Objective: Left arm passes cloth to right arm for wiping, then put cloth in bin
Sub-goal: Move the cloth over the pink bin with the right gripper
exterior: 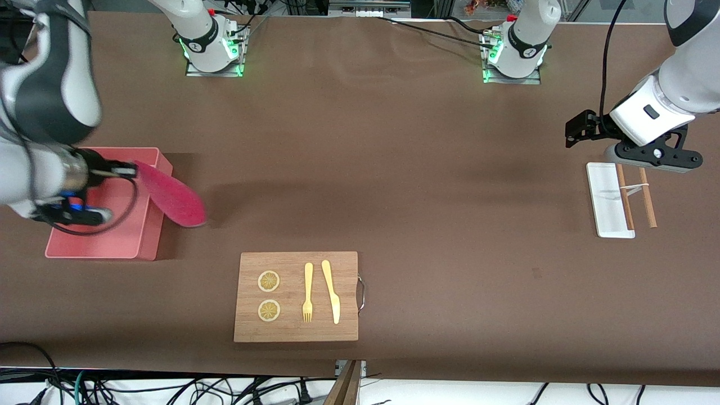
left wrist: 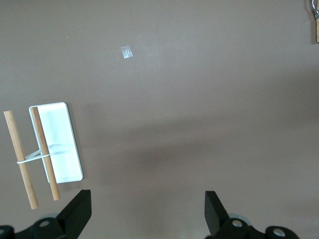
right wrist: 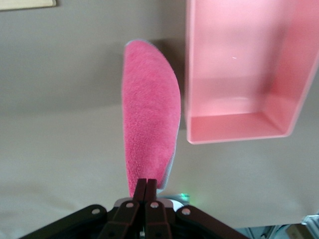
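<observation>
The robot's right hand should release the magenta-pink cloth inside the salmon-pink bin [exterior: 130,206] [right wrist: 219,64], against the bin's side that faces the white tray.
The magenta-pink cloth [exterior: 171,195] hangs in the air from my right gripper [exterior: 130,169], which is shut on one of its edges. In the right wrist view the cloth [right wrist: 149,129] droops from the closed fingertips [right wrist: 147,185] beside the bin [right wrist: 244,69]. The salmon-pink bin [exterior: 147,225] sits at the right arm's end of the table, and the cloth dangles over its edge and the table next to it. My left gripper [exterior: 579,132] hovers open over the table by the white tray, nothing between its fingers [left wrist: 79,209].
A small white tray [exterior: 606,202] with two banded wooden sticks [exterior: 635,194] lies at the left arm's end of the table. A wooden cutting board [exterior: 296,296] carries two lemon slices, a fork and a knife near the front camera.
</observation>
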`<act>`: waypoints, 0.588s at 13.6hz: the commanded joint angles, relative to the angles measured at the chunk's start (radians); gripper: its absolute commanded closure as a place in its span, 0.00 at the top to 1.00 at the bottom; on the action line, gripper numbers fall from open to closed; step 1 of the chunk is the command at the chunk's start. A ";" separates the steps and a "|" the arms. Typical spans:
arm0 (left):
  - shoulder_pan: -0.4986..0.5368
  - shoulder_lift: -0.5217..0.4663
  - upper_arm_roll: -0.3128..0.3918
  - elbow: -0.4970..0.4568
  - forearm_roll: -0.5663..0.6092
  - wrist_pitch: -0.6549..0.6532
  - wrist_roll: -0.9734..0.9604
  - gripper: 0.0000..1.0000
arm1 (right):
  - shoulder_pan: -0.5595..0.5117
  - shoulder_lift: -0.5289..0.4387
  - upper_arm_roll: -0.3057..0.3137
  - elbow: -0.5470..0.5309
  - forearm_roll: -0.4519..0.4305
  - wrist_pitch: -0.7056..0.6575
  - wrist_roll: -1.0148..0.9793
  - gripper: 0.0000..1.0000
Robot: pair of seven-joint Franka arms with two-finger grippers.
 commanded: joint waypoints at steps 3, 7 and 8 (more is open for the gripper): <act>0.011 0.003 -0.010 0.029 0.007 -0.011 -0.008 1.00 | -0.016 -0.008 -0.148 0.069 -0.059 -0.094 -0.284 0.00; 0.004 0.006 -0.011 0.030 -0.011 -0.009 -0.002 1.00 | -0.038 0.000 -0.255 0.064 -0.167 0.003 -0.591 0.00; 0.004 0.005 -0.011 0.030 -0.022 0.001 -0.002 1.00 | -0.044 0.006 -0.270 0.053 -0.168 0.016 -0.620 0.00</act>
